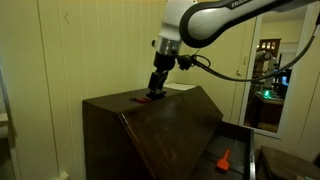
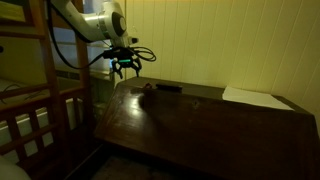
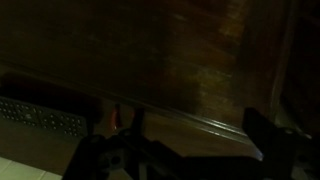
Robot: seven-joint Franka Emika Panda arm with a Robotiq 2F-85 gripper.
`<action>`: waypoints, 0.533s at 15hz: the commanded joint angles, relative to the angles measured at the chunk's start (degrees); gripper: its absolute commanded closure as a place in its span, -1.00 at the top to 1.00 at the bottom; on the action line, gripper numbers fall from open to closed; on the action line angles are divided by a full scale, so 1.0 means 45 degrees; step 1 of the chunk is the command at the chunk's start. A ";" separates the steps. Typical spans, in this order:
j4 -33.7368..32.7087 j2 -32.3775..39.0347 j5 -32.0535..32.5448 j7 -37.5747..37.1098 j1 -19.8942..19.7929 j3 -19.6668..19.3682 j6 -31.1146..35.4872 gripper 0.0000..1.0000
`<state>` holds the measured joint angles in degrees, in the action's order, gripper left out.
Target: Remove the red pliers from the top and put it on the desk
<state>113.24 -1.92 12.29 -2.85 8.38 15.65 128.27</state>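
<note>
My gripper needs to move next to where the handles meet (image 1: pixel 142 98) (image 3: pixel 118 129) on the red pliers, beside the flat black item, and close there.
The red pliers (image 1: pixel 139 99) lie on the top (image 1: pixel 180 95) of the dark brown cabinet, near its front edge, where the slanted front begins. They show as a small dark lump in an exterior view (image 2: pixel 147 88) and as a small red streak in the wrist view (image 3: pixel 117 117). My gripper (image 1: pixel 156 88) hangs just above the top, right beside the pliers. It is open and empty, with its fingers spread (image 2: pixel 125 70). In the dark wrist view the two fingers frame the cabinet's edge (image 3: pixel 185 150).
A flat black item (image 2: pixel 168 88) lies on the top next to the pliers. A white sheet (image 2: pixel 255 97) lies at the top's other end. An orange-red spatula (image 1: pixel 224 158) sits low beside the cabinet's slanted front. A wooden frame (image 2: pixel 40 110) stands close to the cabinet.
</note>
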 commanded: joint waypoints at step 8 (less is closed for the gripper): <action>-0.2812 0.3380 0.0256 0.0541 0.0272 -0.1130 0.2829 1.00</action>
<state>103.11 10.51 12.86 -1.52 8.61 12.27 137.87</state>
